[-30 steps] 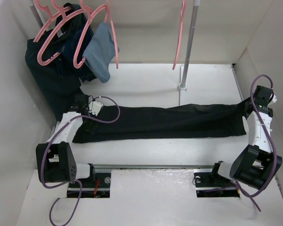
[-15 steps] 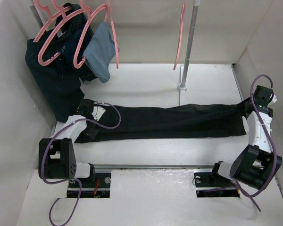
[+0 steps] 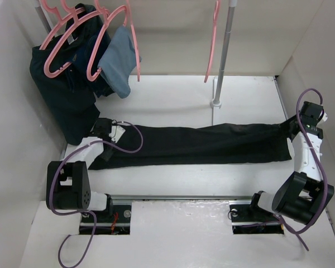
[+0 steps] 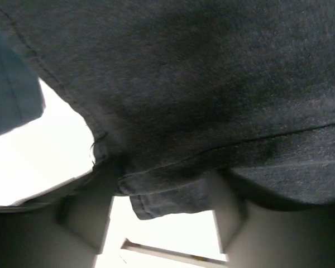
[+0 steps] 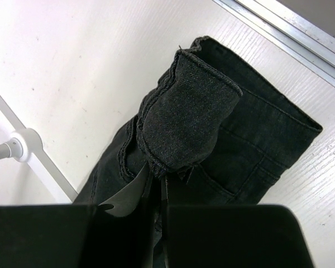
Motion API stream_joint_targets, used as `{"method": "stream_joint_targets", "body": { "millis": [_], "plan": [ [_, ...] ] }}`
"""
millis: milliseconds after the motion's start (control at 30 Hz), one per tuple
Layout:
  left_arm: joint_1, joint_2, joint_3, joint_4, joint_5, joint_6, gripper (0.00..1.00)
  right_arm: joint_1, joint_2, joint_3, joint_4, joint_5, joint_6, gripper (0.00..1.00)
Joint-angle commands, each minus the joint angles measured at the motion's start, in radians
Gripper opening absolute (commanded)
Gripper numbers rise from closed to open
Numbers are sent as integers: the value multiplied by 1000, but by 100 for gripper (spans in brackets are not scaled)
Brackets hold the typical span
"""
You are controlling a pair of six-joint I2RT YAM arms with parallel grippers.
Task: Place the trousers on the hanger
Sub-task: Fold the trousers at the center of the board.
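My right gripper is holding a bunched fold at the far side of the waistband. I need to open it and take the waistband's loose near side (image 5: 298, 128) before I fold the trousers over.
The black trousers (image 3: 201, 144) lie stretched flat across the table from left to right. My left gripper (image 3: 103, 134) is at their left leg end. In the left wrist view its fingers (image 4: 84, 218) are partly closed, with the trouser hem (image 4: 167, 195) hanging between the tips. My right gripper (image 3: 291, 131) is at the right end, shut on a bunched fold of the trousers (image 5: 190, 111) and lifting it slightly. A bare pink hanger (image 3: 212, 44) hangs from the rail beside the pole.
Three more pink hangers (image 3: 58, 50) hang at the back left with a dark navy garment (image 3: 61, 95) and a light-blue cloth (image 3: 120, 61). The rack's upright pole (image 3: 222, 56) stands behind the trousers. White walls close in left and right.
My left gripper has shifted a little to the right and nearer, onto the trouser leg end. The right arm and the trousers have not moved.
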Motion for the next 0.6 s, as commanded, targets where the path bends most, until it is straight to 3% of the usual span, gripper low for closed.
{"method": "stream_joint_targets", "body": {
  "millis": [0,67,100,300,567],
  "plan": [
    [-5,5,-16,6,-14,11,44,-5,-13,47,73,-2,-16,0],
    [4,5,-16,6,-14,11,22,-5,-13,56,73,-2,-16,0],
    [4,5,-16,15,-14,11,0,-5,-13,56,73,-2,-16,0],
    [38,-23,28,15,-89,-31,0,-5,-13,66,73,7,-16,0],
    [102,-69,183,-150,-151,-40,0,-14,-13,104,73,67,-25,0]
  ]
}}
